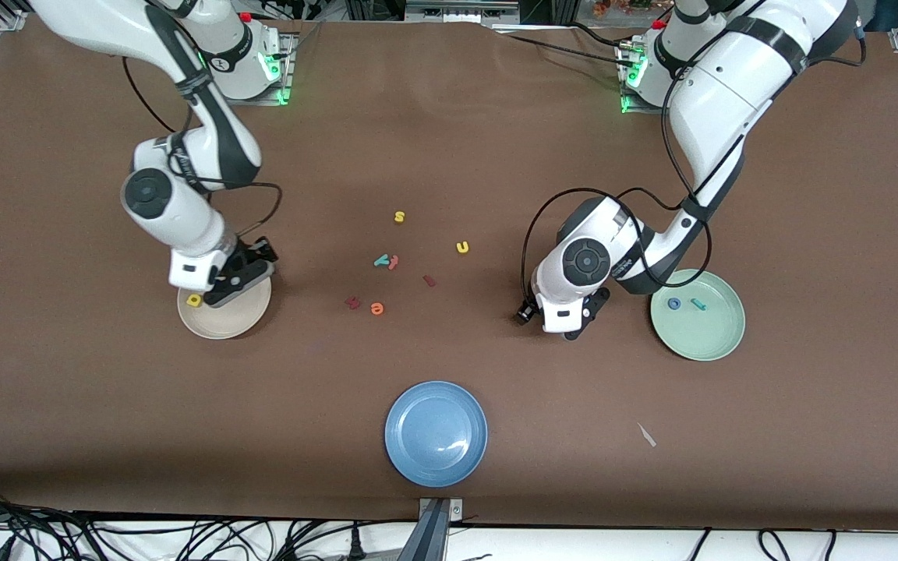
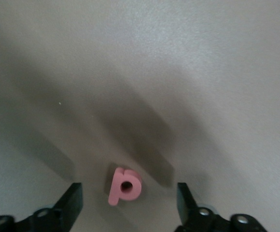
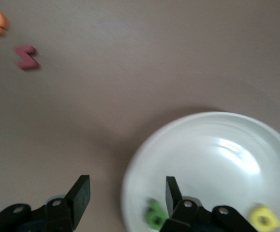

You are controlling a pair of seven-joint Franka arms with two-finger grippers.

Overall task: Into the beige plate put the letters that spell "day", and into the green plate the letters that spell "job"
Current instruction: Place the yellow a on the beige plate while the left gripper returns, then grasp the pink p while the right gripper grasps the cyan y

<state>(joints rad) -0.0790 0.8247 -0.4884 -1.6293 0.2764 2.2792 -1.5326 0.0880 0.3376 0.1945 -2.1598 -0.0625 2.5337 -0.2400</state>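
Note:
My right gripper should move next to the teal y (image 1: 381,261) beside the orange-red letter in the middle of the table and close there, because the beige plate needs it.
The beige plate (image 1: 242,321) lies at the right arm's end of the table, with the yellow d (image 1: 194,300) in it. My right gripper (image 1: 224,293) hangs open over this plate (image 3: 212,159). Its wrist view shows the green a (image 3: 154,214) by one fingertip and the d (image 3: 264,218) lying free. The green plate (image 1: 710,339) holds the blue o (image 1: 674,304) and teal j (image 1: 698,305). Beside it, my left gripper (image 1: 570,332) is low over the table and open. The salmon p (image 2: 124,186) lies flat between its fingers (image 2: 72,200). The teal y (image 1: 381,260) is mid-table.
Loose letters lie mid-table: a yellow s (image 1: 399,216), a yellow u (image 1: 462,247), an orange-red one (image 1: 393,262) touching the y, two dark red ones (image 1: 429,280) (image 1: 353,302) and an orange round one (image 1: 376,308). A blue plate (image 1: 436,433) sits nearest the camera.

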